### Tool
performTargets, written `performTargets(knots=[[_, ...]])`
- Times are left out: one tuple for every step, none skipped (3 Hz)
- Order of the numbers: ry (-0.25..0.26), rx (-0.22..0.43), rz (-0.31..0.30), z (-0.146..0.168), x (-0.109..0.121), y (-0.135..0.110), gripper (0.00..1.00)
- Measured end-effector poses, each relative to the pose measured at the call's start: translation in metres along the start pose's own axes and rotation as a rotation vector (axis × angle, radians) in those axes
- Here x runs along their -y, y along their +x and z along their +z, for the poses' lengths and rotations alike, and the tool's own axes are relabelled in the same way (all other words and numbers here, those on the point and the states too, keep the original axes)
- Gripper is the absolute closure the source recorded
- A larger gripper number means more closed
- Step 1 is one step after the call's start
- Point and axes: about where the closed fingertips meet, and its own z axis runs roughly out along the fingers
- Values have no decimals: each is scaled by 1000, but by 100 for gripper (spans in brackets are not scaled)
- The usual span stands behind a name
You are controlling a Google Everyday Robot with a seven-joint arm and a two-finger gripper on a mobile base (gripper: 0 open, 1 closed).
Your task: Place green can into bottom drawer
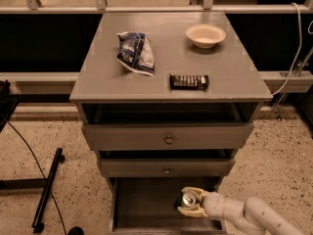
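Note:
Next, my gripper releases the green can on the bottom drawer's inside (180,204), close to the middle and just short of the round knobs.
The green can (187,199) is held upright over the open bottom drawer (146,207), toward its right side, its silver top facing up. My gripper (188,202) reaches in from the lower right, and its pale fingers sit on both sides of the can. The white arm runs off the bottom right corner.
The grey cabinet top (98,77) holds a blue-and-white snack bag (136,53), a dark snack bar (189,82) and a cream bowl (206,35). Two upper drawers with round knobs (168,140) sit partly pulled out above the bottom one. A black stand leg (46,190) lies on the floor at left.

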Motion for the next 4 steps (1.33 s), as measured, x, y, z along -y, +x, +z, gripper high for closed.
performTargets(knots=[[18,11,10,11,8,41,100],[30,8,16,25,20,70,100],[49,-45,47,42,34,114,97],[41,-90,72,53,37,139,82]])
